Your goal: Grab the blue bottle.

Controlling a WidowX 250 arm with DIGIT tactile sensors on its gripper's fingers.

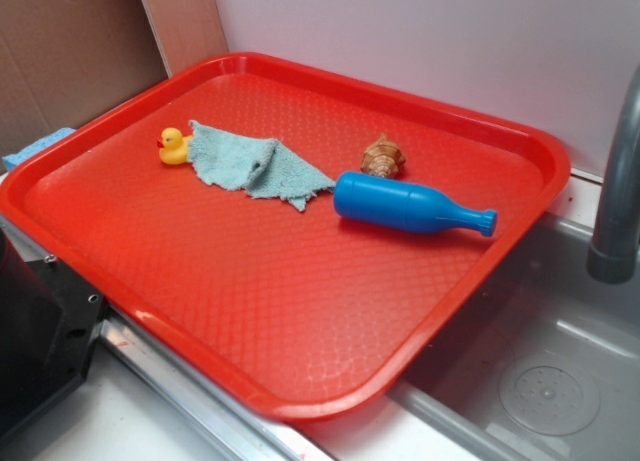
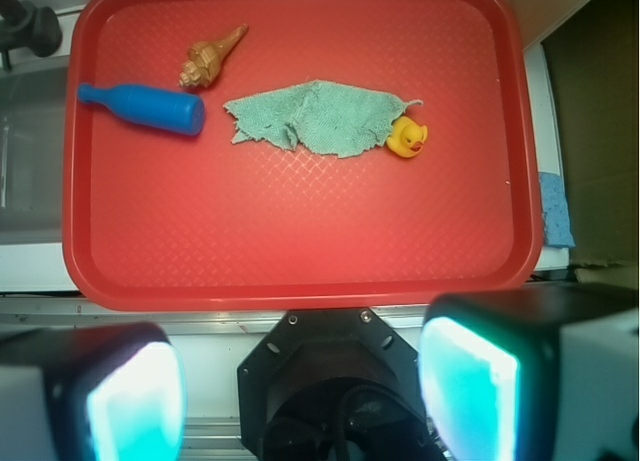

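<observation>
The robot's gripper will close on the middle of the blue bottle (image 1: 406,204) (image 2: 150,106), around its wide body just before it narrows toward the cap.
The blue bottle (image 1: 405,205) lies on its side on the red tray (image 1: 280,311), cap pointing right. In the wrist view it (image 2: 145,107) lies at the tray's upper left, cap pointing left. My gripper (image 2: 300,391) is high above the near edge of the tray, well away from the bottle. Its two fingers with pale cyan pads (image 2: 465,381) stand wide apart with nothing between them. The gripper is not seen in the exterior view.
A green cloth (image 1: 255,164) lies crumpled mid-tray, with a yellow duck (image 1: 173,146) at its left end. A brown shell-like toy (image 1: 382,158) sits just behind the bottle. A grey faucet pipe (image 1: 620,191) and sink (image 1: 540,381) are at the right. The robot base (image 2: 335,381) is below the gripper.
</observation>
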